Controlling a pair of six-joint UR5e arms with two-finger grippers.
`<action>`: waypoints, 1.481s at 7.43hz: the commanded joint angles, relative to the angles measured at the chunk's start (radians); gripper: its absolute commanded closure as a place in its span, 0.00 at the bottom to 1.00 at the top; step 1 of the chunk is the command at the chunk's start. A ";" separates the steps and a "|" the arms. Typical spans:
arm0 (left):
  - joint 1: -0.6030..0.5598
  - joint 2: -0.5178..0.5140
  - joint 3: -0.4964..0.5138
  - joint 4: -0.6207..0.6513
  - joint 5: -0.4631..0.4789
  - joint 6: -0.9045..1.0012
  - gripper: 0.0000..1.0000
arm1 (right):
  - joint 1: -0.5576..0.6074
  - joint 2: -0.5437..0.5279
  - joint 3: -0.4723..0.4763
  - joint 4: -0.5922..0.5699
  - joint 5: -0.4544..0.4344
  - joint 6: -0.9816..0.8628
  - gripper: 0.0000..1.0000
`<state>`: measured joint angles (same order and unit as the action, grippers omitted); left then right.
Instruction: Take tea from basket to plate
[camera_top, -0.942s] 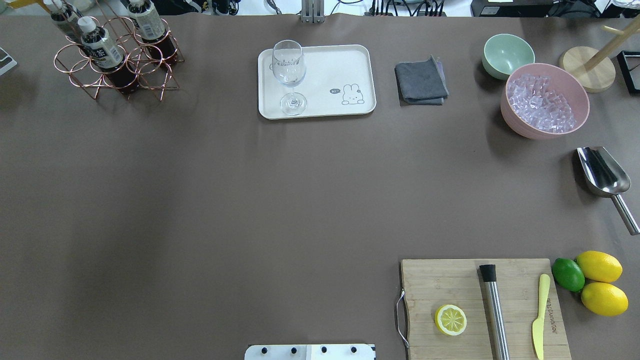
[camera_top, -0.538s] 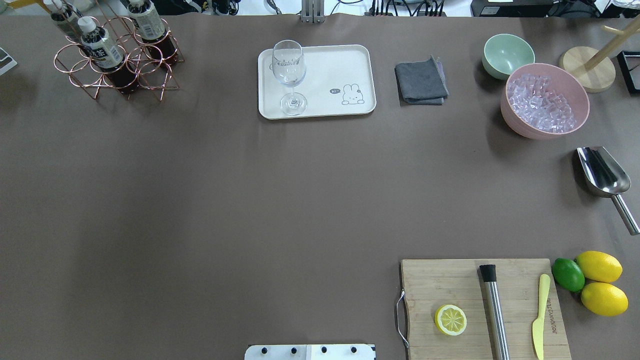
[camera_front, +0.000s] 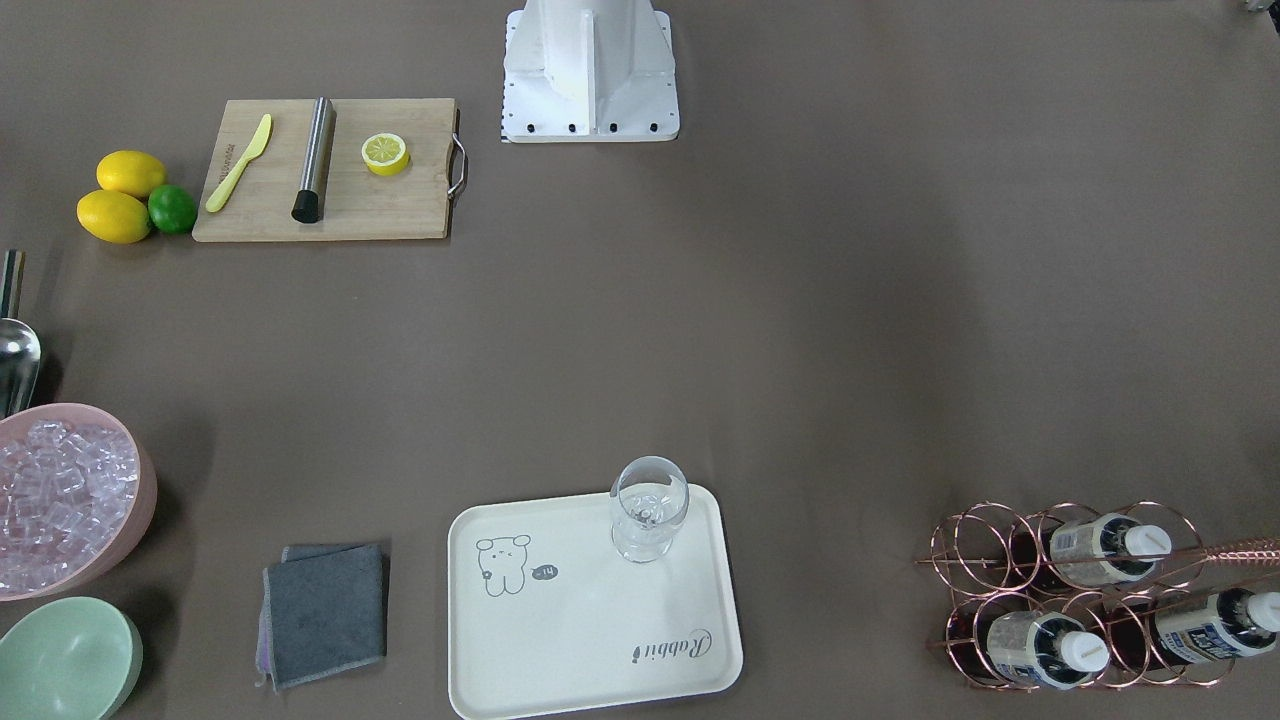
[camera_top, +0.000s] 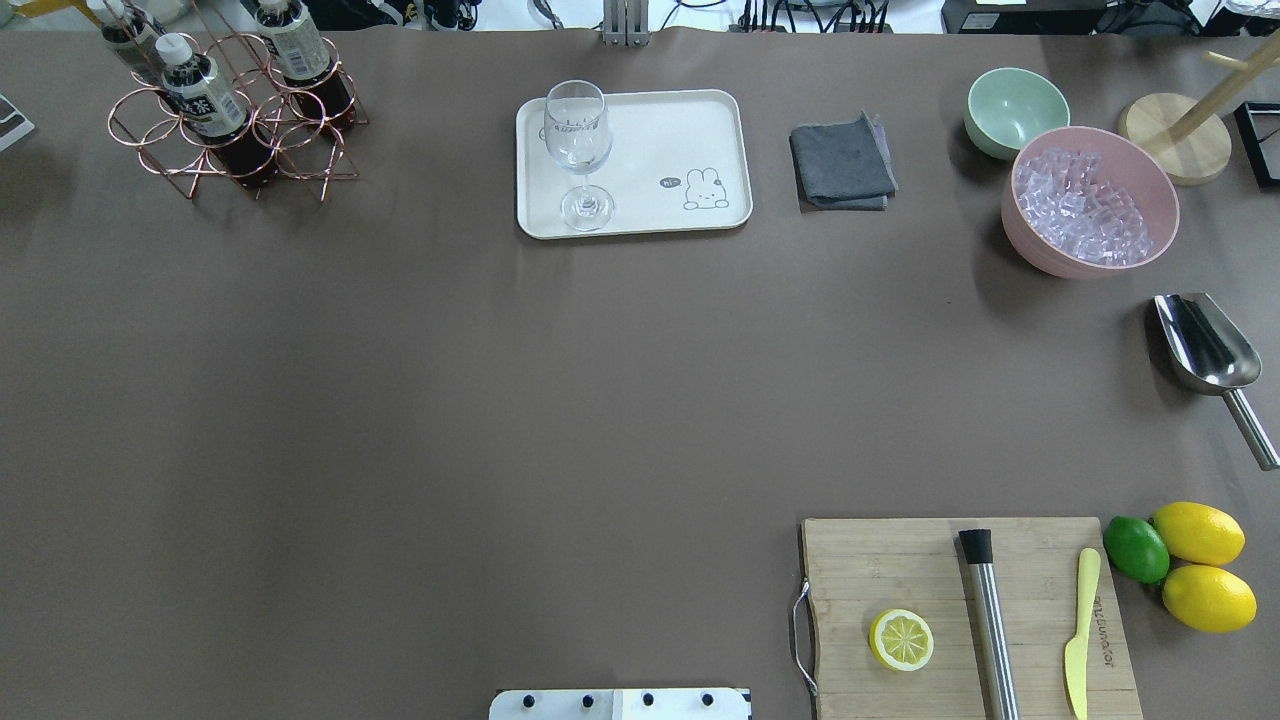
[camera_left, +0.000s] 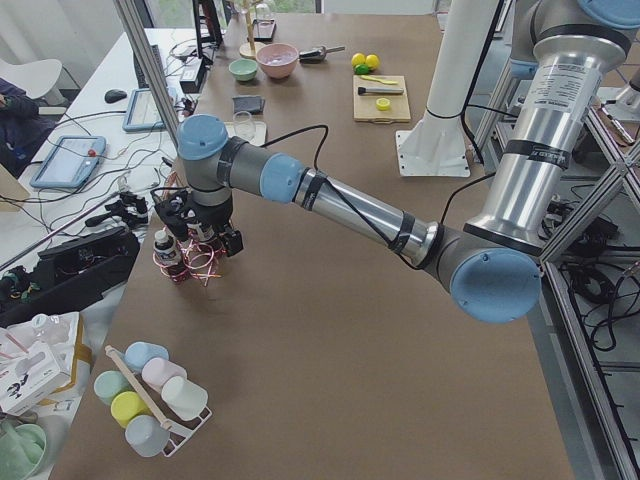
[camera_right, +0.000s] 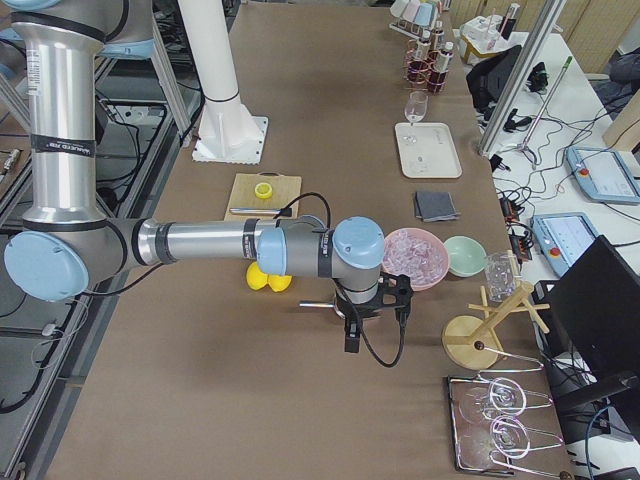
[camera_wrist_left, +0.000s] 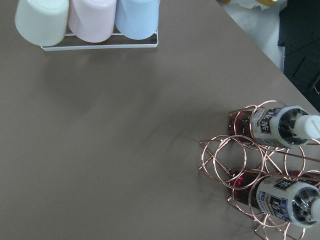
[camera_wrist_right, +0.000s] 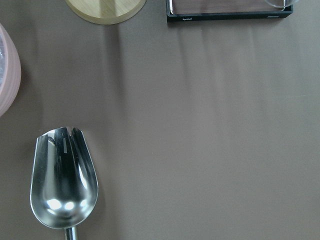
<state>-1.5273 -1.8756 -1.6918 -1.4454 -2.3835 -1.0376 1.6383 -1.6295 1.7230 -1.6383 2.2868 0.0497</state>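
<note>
The robot's left gripper needs to next move to the twisted handle (camera_front: 1251, 551) of the copper wire basket, above the tea bottles, and close there.
Three tea bottles stand in the copper wire basket (camera_top: 300, 165) at the far left corner; the nearest tea (camera_top: 203, 93) has a white cap. The basket (camera_front: 985, 545) and its bottles (camera_front: 1103, 545) also show in the front view and the left wrist view (camera_wrist_left: 235, 150). The cream plate (camera_top: 660, 130) lies at the far middle and carries an empty wine glass (camera_top: 577, 150). My left gripper (camera_left: 205, 238) hangs high over the table, in front of the basket (camera_left: 195, 265) and off to its left; it is open. My right gripper (camera_right: 365, 325) hovers open near the scoop, far from the plate.
A grey cloth (camera_top: 842, 160), a green bowl (camera_top: 1015, 105) and a pink bowl of ice (camera_top: 1006, 215) stand right of the plate. A metal scoop (camera_top: 1205, 345) lies at the right edge. A cutting board (camera_top: 880, 560) with tools and citrus fruit (camera_top: 1195, 533) is front right. Pastel cups (camera_wrist_left: 92, 20) lie left of the basket.
</note>
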 joint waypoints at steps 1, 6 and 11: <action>0.081 -0.154 0.115 -0.001 0.003 -0.120 0.02 | 0.000 -0.001 0.015 -0.002 0.002 -0.001 0.01; 0.085 -0.434 0.367 -0.006 0.003 -0.292 0.02 | 0.000 -0.013 0.033 -0.002 0.003 -0.001 0.01; 0.142 -0.517 0.541 -0.082 0.018 -0.412 0.02 | 0.000 -0.015 0.027 -0.002 -0.003 -0.001 0.01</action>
<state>-1.4192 -2.3854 -1.1698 -1.5151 -2.3752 -1.4054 1.6383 -1.6437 1.7493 -1.6405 2.2847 0.0491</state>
